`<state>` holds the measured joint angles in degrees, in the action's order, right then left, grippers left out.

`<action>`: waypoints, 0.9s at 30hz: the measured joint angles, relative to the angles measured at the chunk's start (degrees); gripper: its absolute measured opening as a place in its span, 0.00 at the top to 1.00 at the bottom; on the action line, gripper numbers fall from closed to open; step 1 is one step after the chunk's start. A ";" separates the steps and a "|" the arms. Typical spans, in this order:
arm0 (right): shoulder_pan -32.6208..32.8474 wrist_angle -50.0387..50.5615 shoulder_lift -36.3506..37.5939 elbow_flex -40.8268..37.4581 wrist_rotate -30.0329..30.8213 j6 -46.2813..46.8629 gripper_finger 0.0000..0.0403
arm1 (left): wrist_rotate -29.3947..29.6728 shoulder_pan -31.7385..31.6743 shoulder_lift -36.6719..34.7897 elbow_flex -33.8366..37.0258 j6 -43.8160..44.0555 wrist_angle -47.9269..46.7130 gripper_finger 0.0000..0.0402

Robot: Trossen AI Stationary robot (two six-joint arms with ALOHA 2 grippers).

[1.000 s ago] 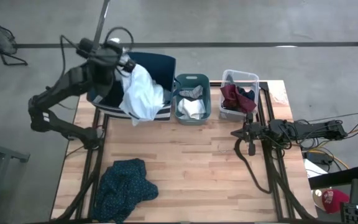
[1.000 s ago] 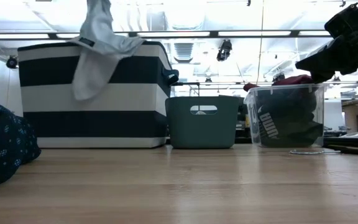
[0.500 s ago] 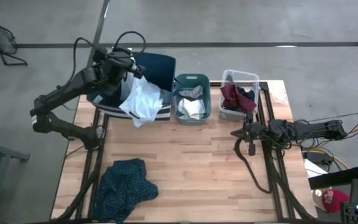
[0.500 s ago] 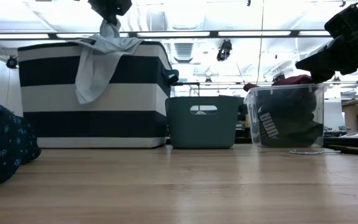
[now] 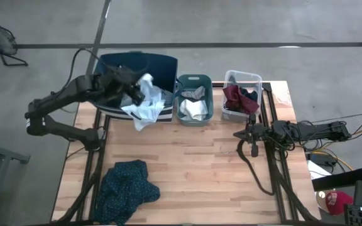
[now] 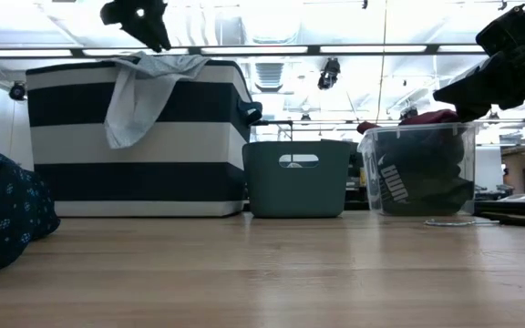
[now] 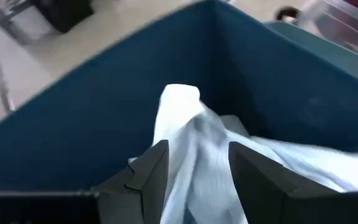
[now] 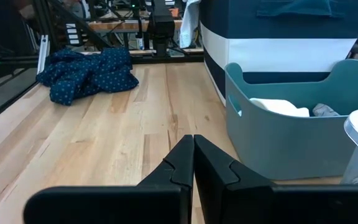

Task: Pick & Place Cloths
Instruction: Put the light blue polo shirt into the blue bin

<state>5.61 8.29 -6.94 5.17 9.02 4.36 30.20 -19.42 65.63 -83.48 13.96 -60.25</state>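
My left gripper is to go next to the pale blue-grey cloth's hanging end (image 5: 141, 125), outside the near rim of the striped bin, and close there.
The pale blue-grey cloth (image 5: 144, 102) lies draped over the near rim of the big navy-and-white striped bin (image 5: 159, 66). One end hangs down the bin's outer wall (image 6: 126, 109) and the rest lies inside (image 7: 185, 143). My left gripper (image 5: 134, 91) hovers open just over it (image 6: 149, 32), a finger on either side of the cloth's raised peak. The dark teal patterned cloth (image 5: 127, 188) lies bunched at the table's near left. My right gripper (image 5: 237, 134) stays shut above the table's right side, holding nothing (image 8: 193, 163).
A teal bin (image 5: 193, 97) with pale cloths and a clear bin (image 5: 242, 94) with maroon and dark cloths stand right of the striped bin. Bare wood stretches across the table's middle and near right. Cables trail under the right arm.
My left gripper has come down over the striped bin, opened and let go of the pale blue-grey cloth. The cloth, which hung from the fingers, has dropped onto the bin's near rim, one end still hanging outside.
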 joint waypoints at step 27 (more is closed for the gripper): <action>0.01 0.00 0.00 0.00 0.00 -0.02 0.98 | 37.63 60.76 -3.18 35.06 35.24 9.54 0.57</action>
<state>5.62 8.29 -6.94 5.17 9.02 4.34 67.83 41.34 62.45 -48.42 49.20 -50.72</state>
